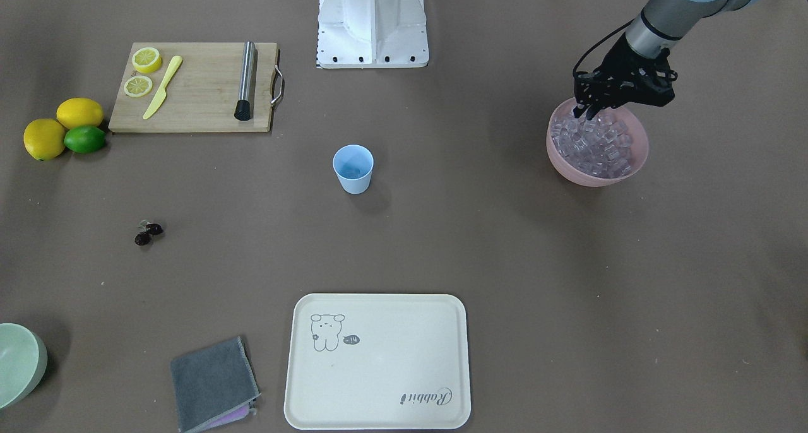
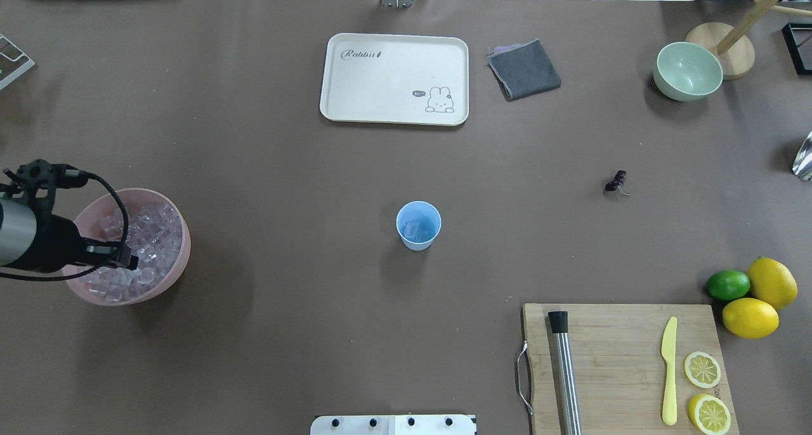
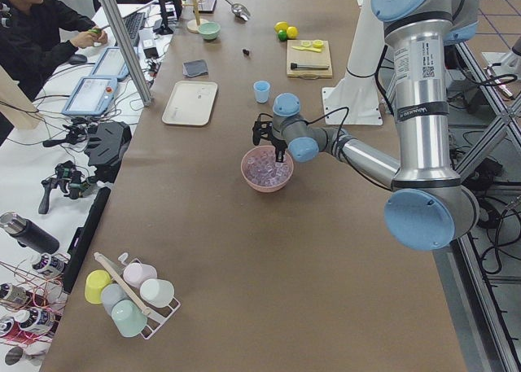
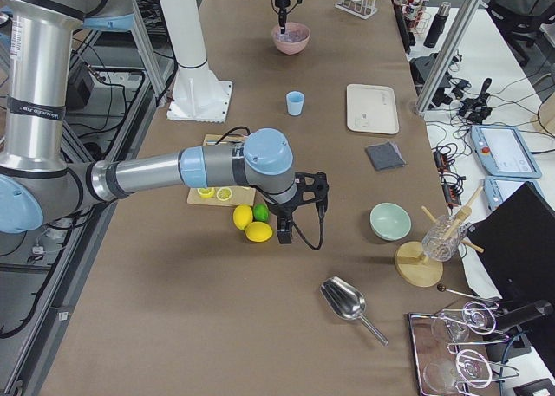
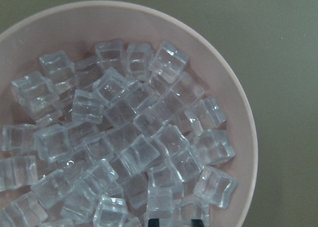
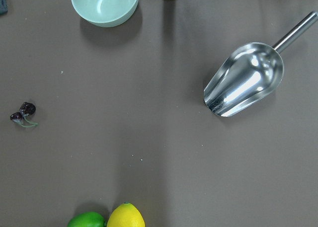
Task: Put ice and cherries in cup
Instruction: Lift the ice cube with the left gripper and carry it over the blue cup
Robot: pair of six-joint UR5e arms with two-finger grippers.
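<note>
My left gripper is going to let go of the ice cube inside the light blue cup (image 1: 360,169), toward the cup's pink bowl side. That ice cube is still in the pink bowl.
A pink bowl (image 1: 596,178) (image 2: 182,262) full of clear ice (image 5: 124,132) (image 1: 596,146) stands at the table's left end. My left gripper (image 1: 586,111) (image 2: 130,261) dips into it. Its dark fingertips (image 5: 155,221) sit about one cube apart against the ice, shut on a cube. The light blue cup (image 1: 353,168) (image 2: 419,225) stands upright mid-table with one ice cube inside. The dark cherries (image 1: 148,233) (image 2: 616,182) (image 6: 22,113) lie on the bare table far to the right. My right gripper (image 4: 284,234) hangs above the table near the lemons; I cannot tell its state.
A cutting board (image 1: 196,92) carries lemon halves, a yellow knife and a metal rod. Two lemons and a lime (image 1: 84,139) lie beside it. A cream tray (image 1: 377,360), a grey cloth (image 1: 213,382), a green bowl (image 2: 687,71) and a metal scoop (image 6: 246,80) are also there.
</note>
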